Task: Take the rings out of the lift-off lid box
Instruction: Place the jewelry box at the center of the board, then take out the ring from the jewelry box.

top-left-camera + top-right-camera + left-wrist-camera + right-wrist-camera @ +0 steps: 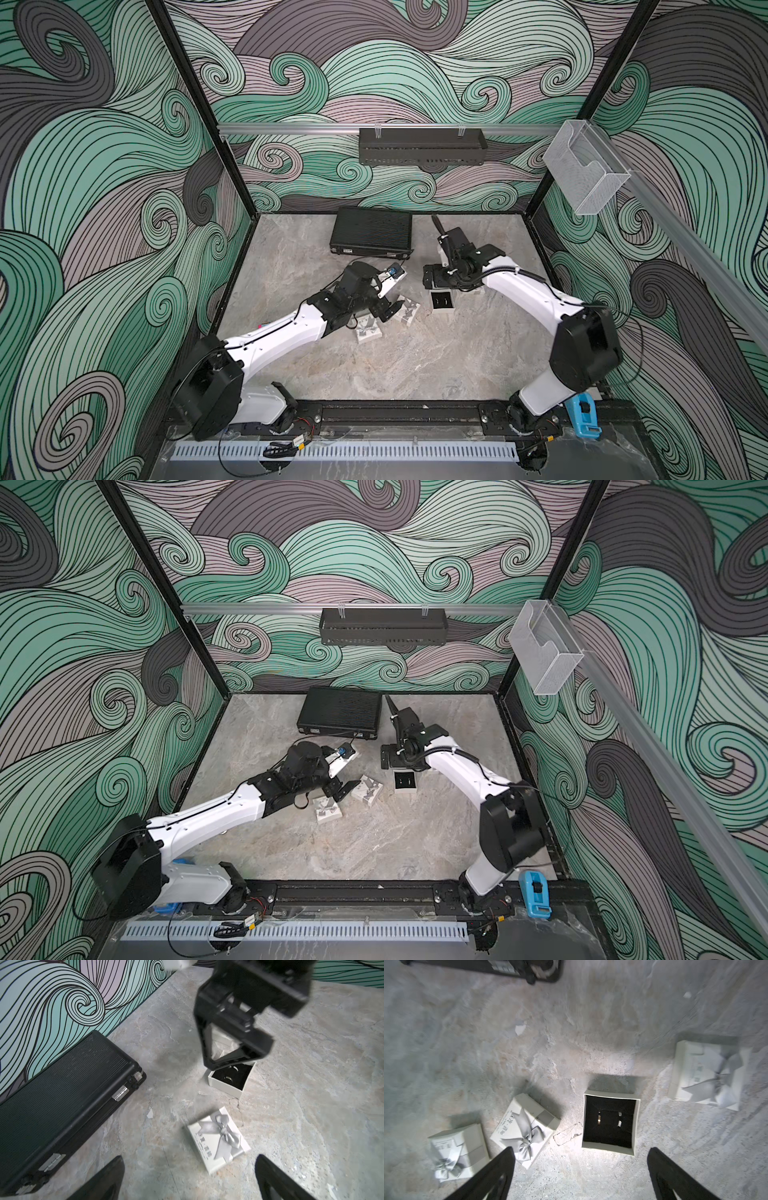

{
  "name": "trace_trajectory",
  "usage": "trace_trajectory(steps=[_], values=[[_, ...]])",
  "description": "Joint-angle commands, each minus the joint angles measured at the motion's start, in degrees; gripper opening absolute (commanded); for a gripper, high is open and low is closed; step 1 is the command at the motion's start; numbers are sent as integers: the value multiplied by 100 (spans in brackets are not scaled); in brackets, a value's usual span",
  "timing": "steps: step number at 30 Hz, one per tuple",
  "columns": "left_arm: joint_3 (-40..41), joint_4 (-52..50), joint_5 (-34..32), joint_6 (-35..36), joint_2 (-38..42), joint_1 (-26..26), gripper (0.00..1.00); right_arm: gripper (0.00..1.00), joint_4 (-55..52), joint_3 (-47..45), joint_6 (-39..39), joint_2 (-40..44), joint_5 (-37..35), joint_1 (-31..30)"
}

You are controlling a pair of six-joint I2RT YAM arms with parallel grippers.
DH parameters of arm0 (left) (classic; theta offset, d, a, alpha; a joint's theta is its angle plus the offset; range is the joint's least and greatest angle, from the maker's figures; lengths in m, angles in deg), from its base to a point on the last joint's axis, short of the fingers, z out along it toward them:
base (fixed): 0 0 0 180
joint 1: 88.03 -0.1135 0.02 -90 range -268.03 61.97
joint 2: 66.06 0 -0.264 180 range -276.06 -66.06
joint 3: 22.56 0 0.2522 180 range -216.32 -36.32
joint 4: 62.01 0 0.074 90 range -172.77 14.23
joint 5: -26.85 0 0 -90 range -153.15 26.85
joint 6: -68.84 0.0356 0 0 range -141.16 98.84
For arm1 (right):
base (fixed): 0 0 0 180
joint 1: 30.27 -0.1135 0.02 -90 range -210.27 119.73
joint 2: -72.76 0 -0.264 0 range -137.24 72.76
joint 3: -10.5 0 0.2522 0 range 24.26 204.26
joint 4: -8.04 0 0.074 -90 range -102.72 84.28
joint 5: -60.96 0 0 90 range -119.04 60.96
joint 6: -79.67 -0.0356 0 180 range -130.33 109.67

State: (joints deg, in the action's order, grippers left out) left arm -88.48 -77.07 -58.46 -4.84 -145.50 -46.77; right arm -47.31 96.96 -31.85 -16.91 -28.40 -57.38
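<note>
My right fingers are wider than the open box; I will narrow them to pinch the silvery ring (619, 1123) while my left gripper steadies the box.
The lift-off lid box (584, 1118) stands open on the marble table, white with a black insert (441, 300) (405, 780). Its rings sit in the insert: a pale gold band (599, 1120) and a silvery one (619, 1123), also visible in the left wrist view (227, 1078). The bowed lid (708, 1074) lies tilted beside the box. My right gripper (581, 1148) hangs open just above the box (435, 284), holding nothing. Left of the box, my left gripper (189, 1157) is open and empty over the table (390, 309).
Two closed white boxes with grey bows (409, 309) (368, 332) lie near the left gripper. A black ribbed case (372, 232) lies at the back. A blue tape dispenser (584, 415) stands at the front right, by the right arm's base.
</note>
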Motion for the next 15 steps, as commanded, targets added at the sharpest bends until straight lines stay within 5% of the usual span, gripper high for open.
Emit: trace_trajectory(steps=[1, 8, 15], values=[[-673, -392, 163, 128, -672, -82, 99, 99, -67, -431, 321, 342, 260, 269], [-1700, -542, 1062, 564, -1804, -74, 99, 94, 521, -1226, 185, 751, 733, 539], [-2148, -628, 1051, 540, -2293, -58, 99, 49, 770, -1256, 174, 343, 818, 549]])
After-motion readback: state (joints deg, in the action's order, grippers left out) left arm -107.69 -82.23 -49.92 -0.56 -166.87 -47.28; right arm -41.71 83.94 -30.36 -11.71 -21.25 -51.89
